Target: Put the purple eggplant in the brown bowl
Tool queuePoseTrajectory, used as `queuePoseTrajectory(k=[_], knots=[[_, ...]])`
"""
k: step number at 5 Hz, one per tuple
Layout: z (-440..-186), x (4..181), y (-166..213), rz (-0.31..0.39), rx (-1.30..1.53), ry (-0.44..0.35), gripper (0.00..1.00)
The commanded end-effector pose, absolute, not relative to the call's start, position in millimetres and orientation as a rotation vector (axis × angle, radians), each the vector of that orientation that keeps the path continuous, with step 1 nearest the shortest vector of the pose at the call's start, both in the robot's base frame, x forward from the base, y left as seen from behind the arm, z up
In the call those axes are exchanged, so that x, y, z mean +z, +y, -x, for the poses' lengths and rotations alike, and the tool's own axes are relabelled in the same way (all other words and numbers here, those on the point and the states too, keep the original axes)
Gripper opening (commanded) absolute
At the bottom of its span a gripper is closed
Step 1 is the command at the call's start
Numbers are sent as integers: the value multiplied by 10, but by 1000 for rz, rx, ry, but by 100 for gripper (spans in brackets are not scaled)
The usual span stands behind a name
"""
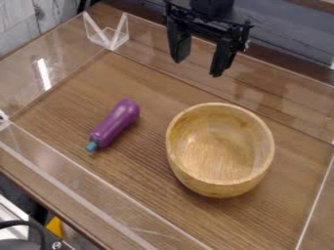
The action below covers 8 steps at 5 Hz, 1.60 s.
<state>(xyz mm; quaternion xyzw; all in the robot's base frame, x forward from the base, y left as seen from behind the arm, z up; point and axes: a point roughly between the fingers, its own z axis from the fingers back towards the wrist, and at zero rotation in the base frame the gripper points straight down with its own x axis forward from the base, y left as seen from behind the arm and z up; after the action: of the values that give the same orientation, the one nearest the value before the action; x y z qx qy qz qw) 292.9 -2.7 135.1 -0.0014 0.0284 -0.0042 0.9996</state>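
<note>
The robot's gripper needs to next go to the middle of the purple eggplant (116,121), behind its teal stem cap, and close there.
The purple eggplant (115,123) lies on the wooden table left of centre, its teal stem cap pointing toward the near left. Right of it stands the brown bowl (221,148), round, wooden and with nothing inside. My gripper (198,59) hangs at the back, above and behind the bowl, pointing down. Its dark fingers stand apart with nothing between them, so it is open. It touches neither object.
Clear acrylic walls (53,68) surround the wooden table (144,181). A small clear triangular stand (107,31) sits at the back left corner. Bare wood lies between the eggplant and the bowl and along the front edge.
</note>
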Motion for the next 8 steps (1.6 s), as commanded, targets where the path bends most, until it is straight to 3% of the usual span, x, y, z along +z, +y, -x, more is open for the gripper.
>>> queuePoseTrajectory(k=[1,3,4,8], knots=[[-2932,1382,-9,6,22,72,100],[-2741,1447,409,-8,18,91,100],[-2631,1393,618,-20,74,92,100],[-2473,1151,738,-35,32,97,100]])
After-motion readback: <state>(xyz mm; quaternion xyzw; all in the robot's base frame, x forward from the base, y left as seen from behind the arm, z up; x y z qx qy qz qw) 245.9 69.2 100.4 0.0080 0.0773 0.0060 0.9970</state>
